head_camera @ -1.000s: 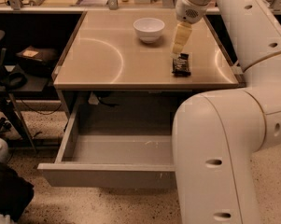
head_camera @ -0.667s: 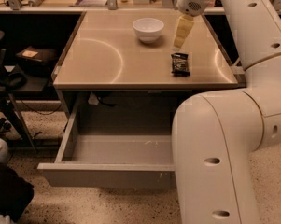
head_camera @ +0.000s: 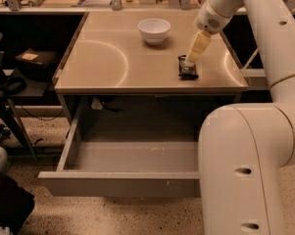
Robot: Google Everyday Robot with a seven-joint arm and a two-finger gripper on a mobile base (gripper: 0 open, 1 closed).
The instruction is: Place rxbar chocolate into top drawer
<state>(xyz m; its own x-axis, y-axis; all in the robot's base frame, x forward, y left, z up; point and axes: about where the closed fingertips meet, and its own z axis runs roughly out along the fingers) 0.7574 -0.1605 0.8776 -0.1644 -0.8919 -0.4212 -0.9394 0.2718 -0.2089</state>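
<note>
The rxbar chocolate [head_camera: 188, 69] on the tan table is next, and my gripper needs to go to its middle and close there.
The rxbar chocolate [head_camera: 188, 71], a small flat black bar, lies on the tan table [head_camera: 108, 58] near its right front corner. My gripper [head_camera: 191, 60] points down from the upper right, with its tip at the bar's far end, touching it or just above it. The top drawer [head_camera: 118, 184] is pulled out below the table's front edge. Its grey inside shows nothing in it. My arm's large white body [head_camera: 250, 165] hides the drawer's right end.
A white bowl [head_camera: 154, 30] stands at the table's back middle, left of the gripper. A black box [head_camera: 36, 58] sits on a low shelf to the left, by a dark chair frame [head_camera: 5, 87]. Dark cloth [head_camera: 5, 204] lies at the bottom left.
The gripper has come down from above the table's back right towards the black bar, and its tip is now at the bar. The bar, bowl and drawer have not moved.
</note>
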